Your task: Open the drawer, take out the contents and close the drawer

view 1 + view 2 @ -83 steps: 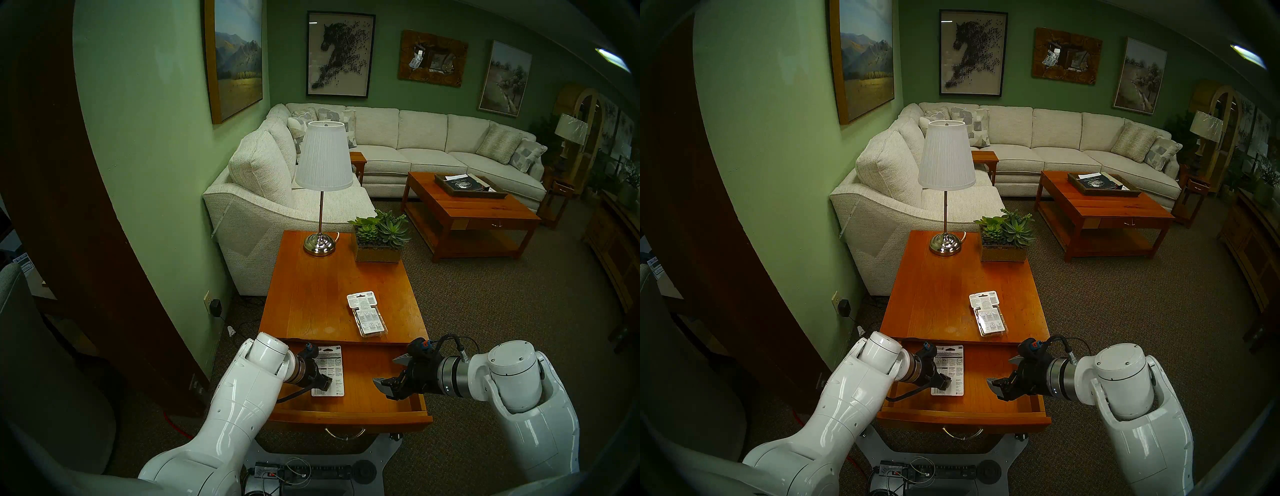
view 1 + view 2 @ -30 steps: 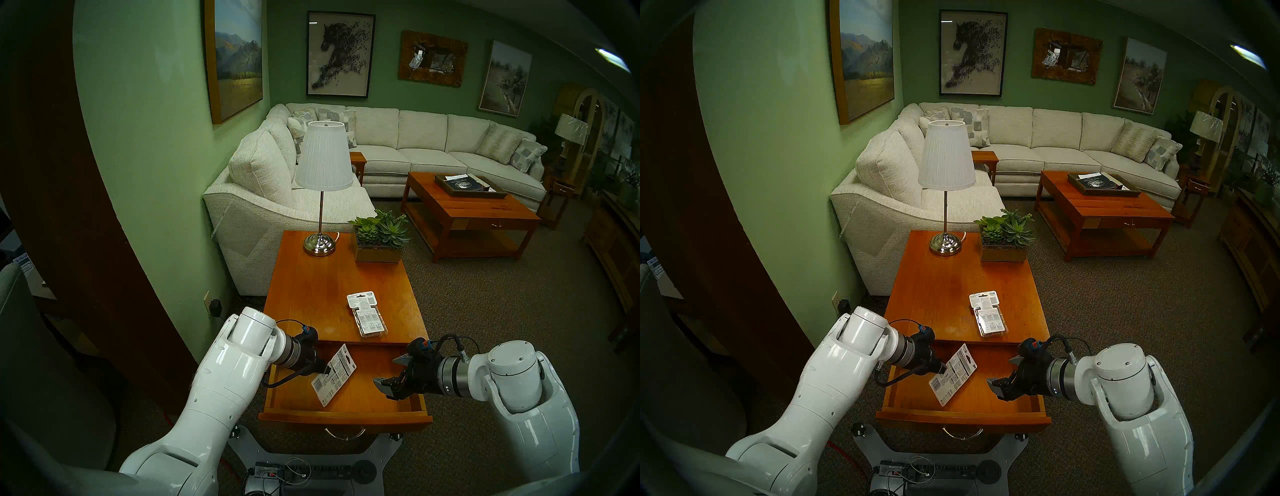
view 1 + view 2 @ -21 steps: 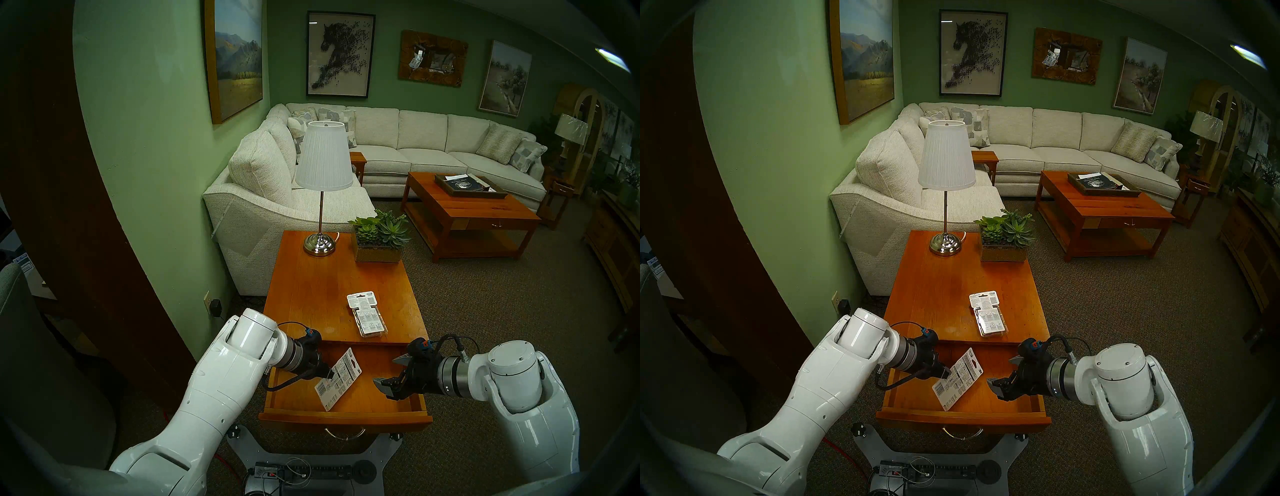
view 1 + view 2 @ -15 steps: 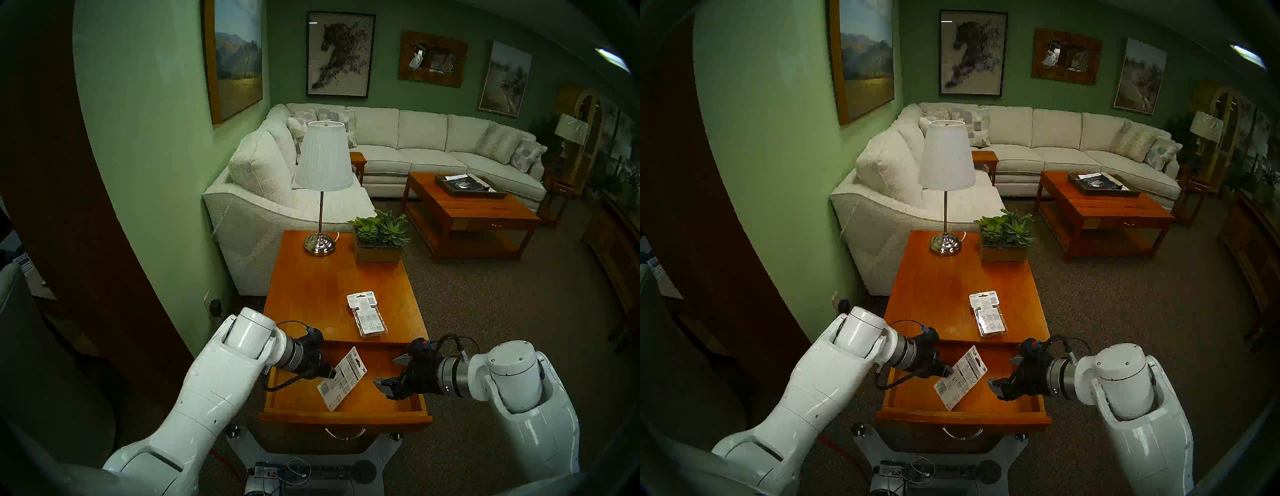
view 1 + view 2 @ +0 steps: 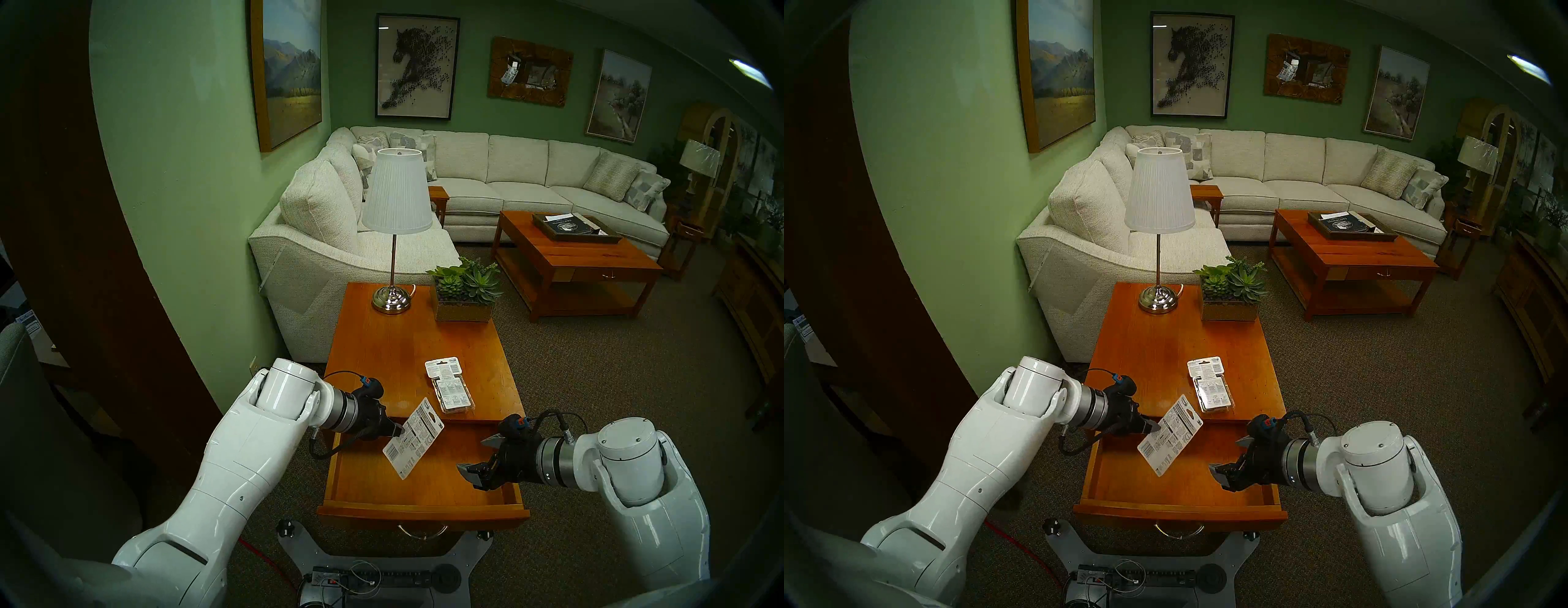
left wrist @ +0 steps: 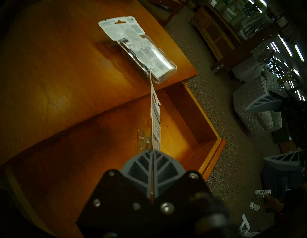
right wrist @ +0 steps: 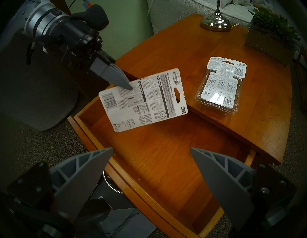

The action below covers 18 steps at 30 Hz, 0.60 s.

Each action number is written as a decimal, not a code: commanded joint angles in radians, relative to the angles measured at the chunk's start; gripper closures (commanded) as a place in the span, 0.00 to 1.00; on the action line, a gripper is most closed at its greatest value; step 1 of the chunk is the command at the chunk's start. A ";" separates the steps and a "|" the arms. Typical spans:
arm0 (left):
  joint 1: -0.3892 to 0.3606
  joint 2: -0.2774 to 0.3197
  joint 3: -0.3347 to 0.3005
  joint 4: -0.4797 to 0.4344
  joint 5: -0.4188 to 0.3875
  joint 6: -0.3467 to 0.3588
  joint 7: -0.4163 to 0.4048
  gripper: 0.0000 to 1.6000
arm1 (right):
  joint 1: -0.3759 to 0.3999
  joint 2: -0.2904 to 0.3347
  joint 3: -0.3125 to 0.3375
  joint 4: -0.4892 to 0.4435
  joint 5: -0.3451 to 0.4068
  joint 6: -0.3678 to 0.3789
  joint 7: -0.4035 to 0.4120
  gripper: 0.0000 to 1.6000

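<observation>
My left gripper is going to let go of the white 3M card, now held tilted over the drawer's back, on the table top next to the clear blister pack (image 5: 385,384) (image 6: 55,93).
The drawer (image 5: 424,511) is pulled open below the table top, its silver handle (image 5: 422,530) facing me and its floor (image 7: 166,157) bare. My left gripper (image 5: 401,431) is shut on the edge of the white 3M card (image 5: 413,439), holding it tilted in the air over the drawer's back and the table's near edge. The card shows flat in the right wrist view (image 7: 142,101) and edge-on in the left wrist view (image 6: 156,119). The clear blister pack (image 5: 449,384) lies on the table top. My right gripper (image 5: 471,454) is open and empty over the drawer's right side.
The table top (image 5: 382,361) carries a lamp (image 5: 392,297) and a succulent planter (image 5: 464,297) at its far end. A white sofa (image 5: 318,254) stands behind and to the left. My base (image 5: 382,573) sits under the drawer front.
My left gripper took the white card from the drawer floor, lifted it, and carried it up and back toward the table's near edge. The right arm has not moved.
</observation>
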 commanded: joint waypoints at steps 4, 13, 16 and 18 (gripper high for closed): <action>-0.124 -0.039 -0.112 0.004 -0.078 -0.002 -0.039 1.00 | 0.017 0.000 0.003 -0.022 0.002 -0.002 -0.001 0.00; -0.197 -0.100 -0.177 0.146 -0.063 -0.009 0.042 1.00 | 0.017 0.000 0.003 -0.022 0.002 -0.002 -0.001 0.00; -0.217 -0.116 -0.193 0.188 -0.057 -0.024 0.069 1.00 | 0.017 0.000 0.003 -0.021 0.002 -0.002 -0.001 0.00; -0.243 -0.121 -0.193 0.226 -0.052 -0.035 0.089 1.00 | 0.017 0.000 0.003 -0.021 0.002 -0.003 -0.001 0.00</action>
